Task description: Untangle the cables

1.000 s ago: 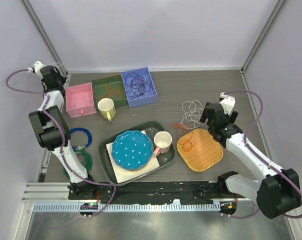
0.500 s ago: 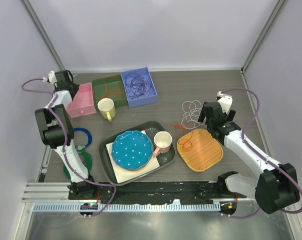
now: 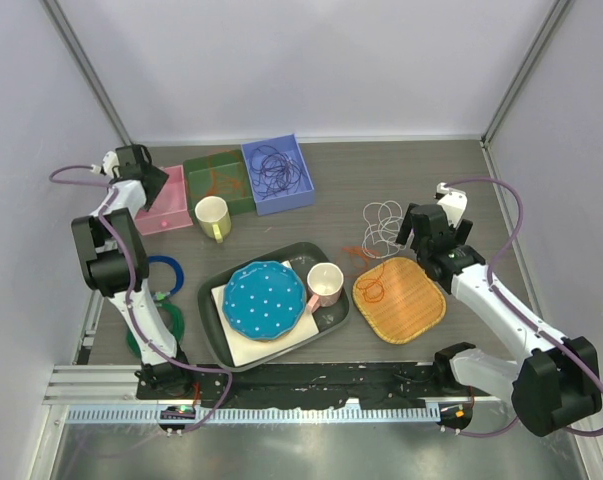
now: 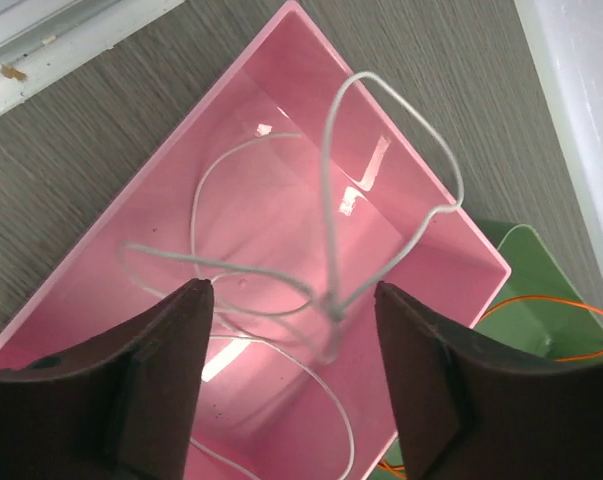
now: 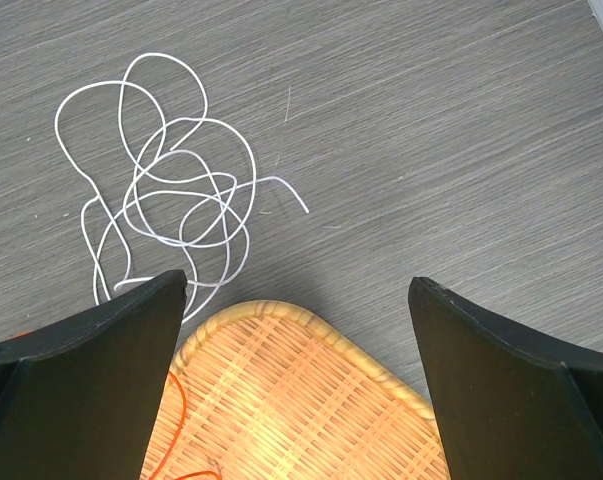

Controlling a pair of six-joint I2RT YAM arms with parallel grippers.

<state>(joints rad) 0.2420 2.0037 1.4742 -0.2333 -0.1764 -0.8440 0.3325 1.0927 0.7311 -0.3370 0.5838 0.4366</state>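
A loop of the white cable sticks out past the pink box's rim, so next my left gripper pinches where the cable's parts meet (image 4: 333,306) and tucks the loop inside.
In the left wrist view a white cable (image 4: 324,190) stands in loose loops inside the pink box (image 4: 271,200). It lies free between the fingers of my left gripper (image 4: 293,300), which is open just above the box (image 3: 166,205). Another white cable (image 3: 383,225) lies tangled on the table, up and left of my right gripper (image 5: 296,283), which is open and empty over the woven tray's (image 5: 301,400) corner. An orange cable (image 3: 371,270) trails from the table onto that tray. More orange cable sits in the green box (image 3: 219,180), and a dark purple cable in the blue box (image 3: 278,172).
A yellow mug (image 3: 213,217) stands in front of the boxes. A dark tray (image 3: 209,320) in the middle holds a blue dotted plate (image 3: 264,298) and a pink mug (image 3: 326,283). A blue ring (image 3: 161,275) and a green ring (image 3: 166,320) lie by the left arm.
My left gripper swung right from the table's back corner to above the pink box and opened, letting the white cable go into it. The right arm has barely moved.
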